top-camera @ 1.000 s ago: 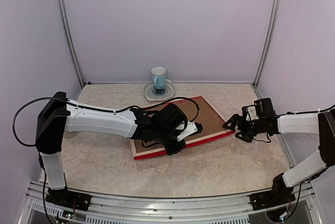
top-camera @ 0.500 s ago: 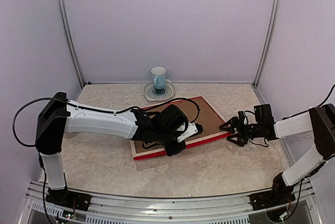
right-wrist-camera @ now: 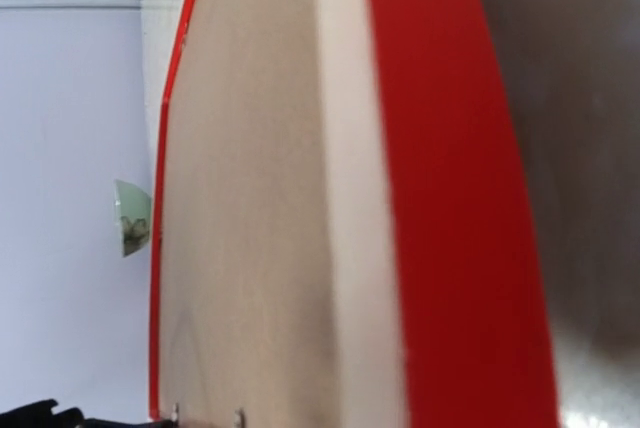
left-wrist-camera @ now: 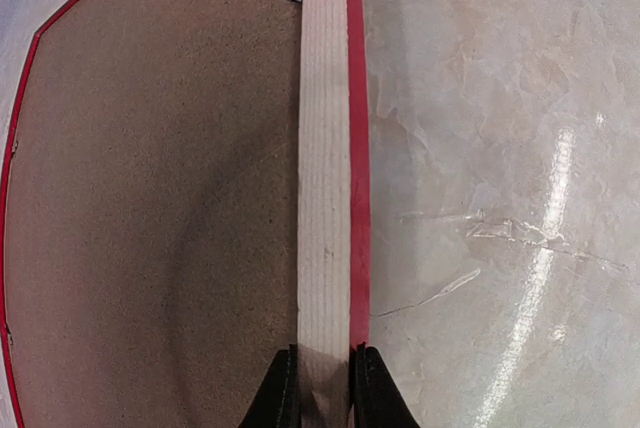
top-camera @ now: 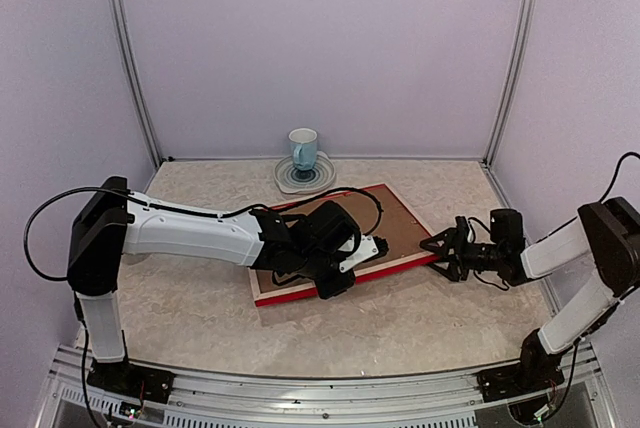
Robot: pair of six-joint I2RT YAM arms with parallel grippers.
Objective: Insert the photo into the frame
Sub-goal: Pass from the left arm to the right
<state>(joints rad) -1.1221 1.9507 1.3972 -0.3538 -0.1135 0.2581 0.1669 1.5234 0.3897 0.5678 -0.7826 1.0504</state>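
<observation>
I am pinching the frame's near rail from above with my left gripper, so I need to take the frame's red edge (top-camera: 384,271) from the front before I tip the frame upright.
The frame (top-camera: 400,266) is tilted face down, its near side held up off the table, red edge outward, with a brown backing board (top-camera: 392,216) inside it. My left gripper (top-camera: 332,286) is shut on the near rail; in the left wrist view its gripper (left-wrist-camera: 323,388) pinches the pale wood rail (left-wrist-camera: 325,148) beside the backing board (left-wrist-camera: 150,198). My right gripper (top-camera: 441,253) sits low at the frame's right corner, fingers still apart on either side of it. The right wrist view is filled by the frame's red edge (right-wrist-camera: 450,198) and the backing board (right-wrist-camera: 240,198); its own fingers do not show. The photo is hidden.
A white and blue mug (top-camera: 303,150) stands on a round saucer (top-camera: 322,178) at the back, just behind the frame. A black cable (top-camera: 372,200) from the left arm loops over the backing board. Metal posts stand at the back corners.
My right gripper has dropped and moved left up to the frame's right corner, its fingers narrowing. The left gripper and the frame have not moved.
</observation>
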